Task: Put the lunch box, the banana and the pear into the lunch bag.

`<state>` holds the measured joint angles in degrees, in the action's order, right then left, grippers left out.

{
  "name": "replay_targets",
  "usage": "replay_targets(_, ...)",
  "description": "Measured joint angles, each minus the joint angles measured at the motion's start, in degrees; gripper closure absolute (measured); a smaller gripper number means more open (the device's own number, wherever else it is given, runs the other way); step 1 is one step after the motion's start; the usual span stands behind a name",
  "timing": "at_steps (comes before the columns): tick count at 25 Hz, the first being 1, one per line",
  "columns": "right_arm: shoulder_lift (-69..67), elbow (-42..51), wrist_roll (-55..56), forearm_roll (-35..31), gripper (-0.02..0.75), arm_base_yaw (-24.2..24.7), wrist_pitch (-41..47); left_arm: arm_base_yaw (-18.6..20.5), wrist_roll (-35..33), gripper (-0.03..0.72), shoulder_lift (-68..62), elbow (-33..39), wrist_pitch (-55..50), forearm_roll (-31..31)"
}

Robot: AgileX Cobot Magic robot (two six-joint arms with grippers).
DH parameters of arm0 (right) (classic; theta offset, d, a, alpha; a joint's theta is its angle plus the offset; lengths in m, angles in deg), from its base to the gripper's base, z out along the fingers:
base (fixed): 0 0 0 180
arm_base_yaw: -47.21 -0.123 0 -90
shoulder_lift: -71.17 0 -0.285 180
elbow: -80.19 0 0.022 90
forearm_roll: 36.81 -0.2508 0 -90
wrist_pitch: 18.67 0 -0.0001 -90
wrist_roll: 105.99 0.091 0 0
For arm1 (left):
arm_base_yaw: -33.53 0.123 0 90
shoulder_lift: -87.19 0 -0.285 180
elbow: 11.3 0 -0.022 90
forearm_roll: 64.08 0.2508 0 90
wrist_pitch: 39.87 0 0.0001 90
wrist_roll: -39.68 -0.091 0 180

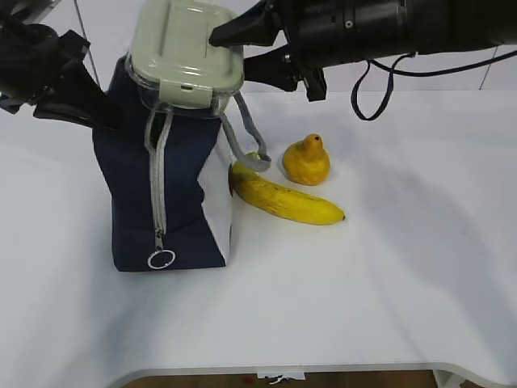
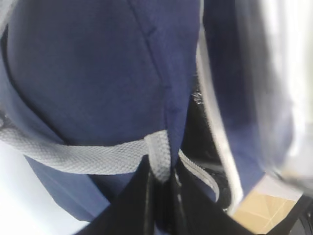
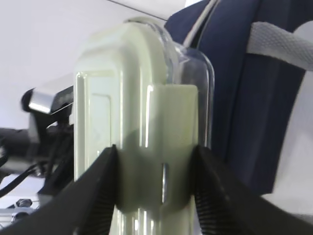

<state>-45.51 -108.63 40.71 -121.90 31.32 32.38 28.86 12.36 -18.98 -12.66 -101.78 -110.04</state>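
The robot's right gripper will release the lunch box deep inside the navy lunch bag [image 1: 171,170], behind the grey zipper. The lunch box is now still held tilted above the top opening.
The navy lunch bag [image 1: 129,194] stands on end, its grey zipper open down the front with the ring pull [image 1: 161,259] low. My right gripper [image 1: 234,50] is shut on the lunch box [image 1: 186,56], a clear box with a sage-green lid, which is held tilted above the bag's top opening. In the right wrist view the fingers clamp the lunch box [image 3: 142,98] at its lid clip, with the gripper [image 3: 155,181] around it. My left gripper [image 2: 161,188] is shut on the bag's grey strap [image 2: 98,156] at the fabric edge. The banana [image 1: 287,200] and pear [image 1: 306,160] lie right of the bag.
The white table [image 1: 388,267] runs to its front edge along the bottom of the exterior view. A loose grey strap loop [image 1: 246,137] hangs off the bag toward the banana. My left arm [image 1: 48,73] reaches in from the far left.
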Motion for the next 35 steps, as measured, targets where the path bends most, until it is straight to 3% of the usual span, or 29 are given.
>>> replay_targets(4, -2.3, 0.0, -1.5, -0.2, 0.389, 0.0, -3.3, 0.0, 0.0, 0.679, 0.0, 0.0, -0.2, 0.0)
replay_targets(11, -3.3, 0.0, -2.5, 9.4, 0.389, 1.1, -11.9, 0.0, 0.0, 0.679, 0.0, 0.0, -0.6, 0.0)
replay_targets(24, -4.0, -4.2, -4.4, 10.4, 0.39, -4.8, -12.5, 0.0, 0.0, 0.679, 0.0, 0.0, -1.1, -3.1)
replay_targets(35, -13.3, -5.3, -4.4, 9.3, 0.39, -6.4, -11.4, 0.0, -0.6, 0.68, 0.0, 0.0, -2.2, -4.6)
